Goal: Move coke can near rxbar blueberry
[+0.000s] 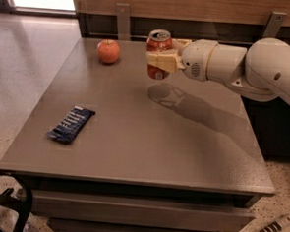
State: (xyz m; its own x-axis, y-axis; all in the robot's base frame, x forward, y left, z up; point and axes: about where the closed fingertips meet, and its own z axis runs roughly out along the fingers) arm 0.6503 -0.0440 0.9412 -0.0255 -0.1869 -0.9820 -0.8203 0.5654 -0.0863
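The coke can will go down upright from my gripper onto the grey table (115, 123) next to the far end of the rxbar blueberry.
The coke can (158, 42) is an orange-red can with a silver top, held upright in the air above the far middle of the table. My gripper (161, 61) is shut on the can's middle, its pale fingers (169, 60) wrapped around it. The can's shadow lies on the tabletop below. The rxbar blueberry (71, 124) is a flat dark navy bar lying near the table's left edge, well to the front left of the can.
A red-orange apple (108, 51) sits at the table's far left corner. The grey table (148, 143) has a wooden wall with metal brackets behind it. My white arm (246, 67) reaches in from the right. Speckled floor lies around the table.
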